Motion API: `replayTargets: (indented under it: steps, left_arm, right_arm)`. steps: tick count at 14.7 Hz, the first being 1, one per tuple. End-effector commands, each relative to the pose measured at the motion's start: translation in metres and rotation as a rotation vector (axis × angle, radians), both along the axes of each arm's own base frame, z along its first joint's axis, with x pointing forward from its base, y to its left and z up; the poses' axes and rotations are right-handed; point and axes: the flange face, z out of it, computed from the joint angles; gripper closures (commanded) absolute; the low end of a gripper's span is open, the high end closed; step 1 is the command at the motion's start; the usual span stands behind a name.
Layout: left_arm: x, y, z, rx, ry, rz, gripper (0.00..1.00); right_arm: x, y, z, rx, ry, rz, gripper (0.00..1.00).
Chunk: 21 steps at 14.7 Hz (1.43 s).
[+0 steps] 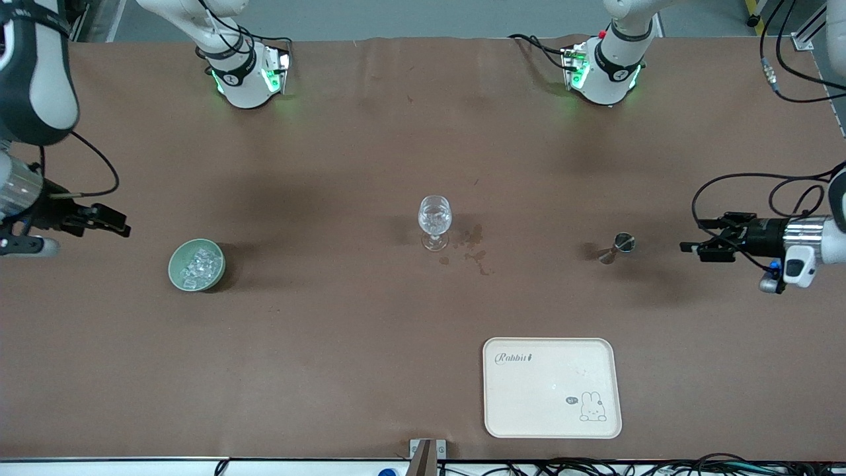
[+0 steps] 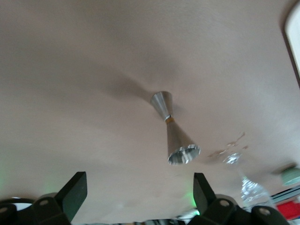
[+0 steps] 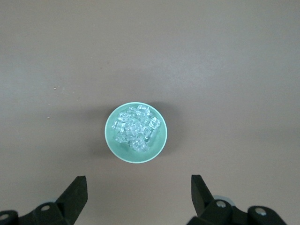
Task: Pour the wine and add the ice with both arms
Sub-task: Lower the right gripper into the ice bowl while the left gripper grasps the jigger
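Note:
Next, my left gripper grips the metal jigger at the narrow middle [image 1: 615, 250] [image 2: 169, 120], between its two cups.
A clear wine glass [image 1: 434, 221] stands upright mid-table with something clear glinting in its bowl. A green bowl [image 1: 173, 268] holds a heap of ice [image 1: 198, 263] toward the right arm's end. A metal jigger [image 1: 618, 246] stands toward the left arm's end. My left gripper [image 1: 691, 248] is open and empty, well above the table beside the jigger and apart from it. Its wrist view shows the jigger [image 2: 174, 129] ahead of its fingers [image 2: 75, 192]. My right gripper [image 1: 119, 225] is open and empty, up near the bowl. Its wrist view shows the bowl [image 3: 110, 140] and ice [image 3: 137, 129].
A cream tray [image 1: 552, 387] with a rabbit drawing lies near the table's front edge, nearer to the camera than the jigger. Dark wet spots [image 1: 472, 248] mark the brown cloth beside the glass. The arms' bases [image 1: 248, 73] stand along the back edge.

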Motion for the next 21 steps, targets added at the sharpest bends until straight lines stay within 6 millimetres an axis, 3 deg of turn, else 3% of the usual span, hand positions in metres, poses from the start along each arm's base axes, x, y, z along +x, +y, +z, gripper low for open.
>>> replayTargets:
  steps: [1,4,9,21]
  left_arm:
    - [0.005,-0.006,-0.028,-0.045,0.087,0.12,0.0]
    - [0.005,-0.011,-0.061,-0.092,0.177,0.221,0.0]
    - [-0.001,-0.008,-0.104,-0.143,0.265,0.316,0.04]
    - [-0.013,-0.03,-0.152,-0.192,0.399,0.412,0.16]
  right_arm:
    - [0.005,-0.004,-0.047,-0.011,0.018,0.002,0.05]
    - [0.011,-0.006,-0.093,-0.01,0.045,-0.002,0.07]
    - [0.005,0.002,-0.15,-0.017,0.029,0.006,0.1]
    - [0.0,0.028,-0.204,-0.017,0.031,0.028,0.16]
